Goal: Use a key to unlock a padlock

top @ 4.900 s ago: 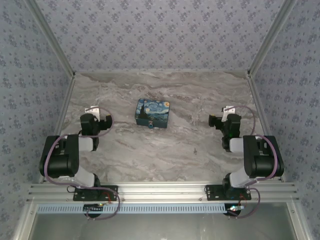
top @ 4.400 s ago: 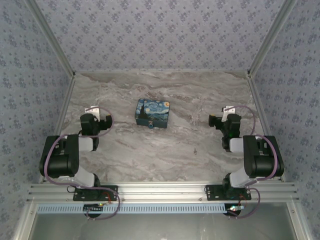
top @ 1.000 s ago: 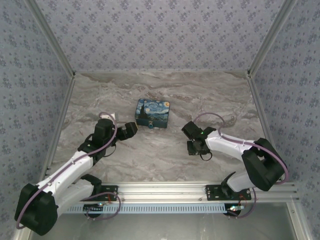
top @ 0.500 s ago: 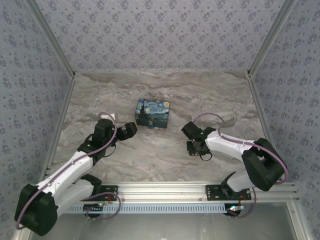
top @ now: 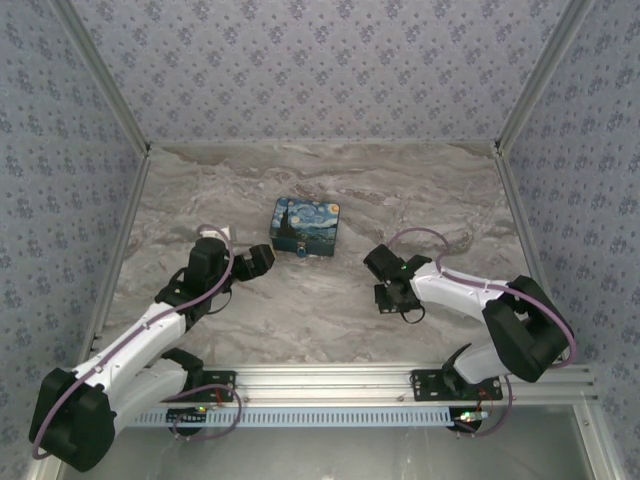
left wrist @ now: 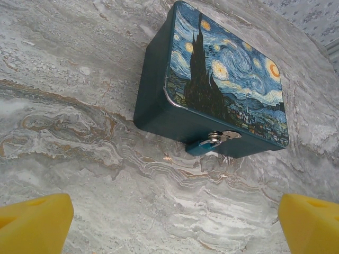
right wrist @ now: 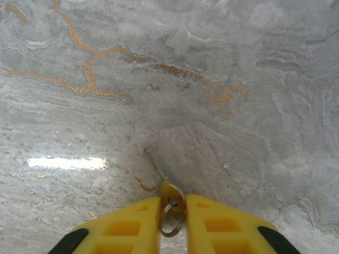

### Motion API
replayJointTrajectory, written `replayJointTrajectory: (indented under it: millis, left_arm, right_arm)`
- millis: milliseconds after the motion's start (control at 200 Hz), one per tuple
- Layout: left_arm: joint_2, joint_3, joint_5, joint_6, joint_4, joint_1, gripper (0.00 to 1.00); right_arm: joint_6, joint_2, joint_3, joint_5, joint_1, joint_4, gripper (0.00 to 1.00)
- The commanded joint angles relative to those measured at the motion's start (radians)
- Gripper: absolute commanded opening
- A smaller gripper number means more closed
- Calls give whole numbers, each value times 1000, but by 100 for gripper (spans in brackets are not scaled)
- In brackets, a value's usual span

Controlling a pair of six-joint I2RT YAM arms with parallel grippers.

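Note:
My right gripper's fingers have the key's blade slanting off ahead of them, so next I regrip the key's bow [right wrist: 170,191] and bring the blade to my left gripper.
The small teal padlock [left wrist: 203,146] hangs by its metal shackle from the hasp on the front of the starry-night box [left wrist: 222,84]; from above the padlock [top: 300,252] is a speck at the box's near side. My left gripper [left wrist: 175,225] hovers just before it, open wide, yellow fingertips [left wrist: 32,225] at the frame's lower corners. My right gripper [right wrist: 172,203] is shut on the key [right wrist: 170,193]: its bow and split ring sit between the yellow fingers, its thin blade [right wrist: 154,161] pointing forward onto the marble. From above, the right gripper [top: 392,296] is low over the table, right of the box.
The box [top: 305,226] stands mid-table on the marble top [top: 330,180]. Patterned walls enclose the left, right and far sides. An aluminium rail [top: 320,385] runs along the near edge by the arm bases.
The right gripper's fingers have closed in on the key over the last second. Both arms have otherwise barely moved; earlier they were folded back near their bases.

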Motion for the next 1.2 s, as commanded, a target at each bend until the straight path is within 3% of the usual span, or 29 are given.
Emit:
replayJointTrajectory:
  millis: [0,345,640,730,949,1194]
  left_arm:
    - [-16,37,-14,3,-15,-7,99]
    - [-28,47,-14,13,-25,-8,99]
    - [-40,62,-16,25,-37,-9,99]
    - [-41,63,-17,24,-38,-9,99]
    - [-39,69,-19,25,-39,-10,99]
    - [-33,72,-24,27,-41,-10,99]
  right_arm:
    - [15,11,-7,-16,10,-34,17]
    - [0,-63,-21,17,9,4,0]
    - [-50,-158,-38,-10,-47,45,0]
    - [-84,-155,-32,-21,-68,35,14]
    - [-139,-115,-25,-95,-121,58,30]
    - [-150,-53,-22,-115,-126,92,32]
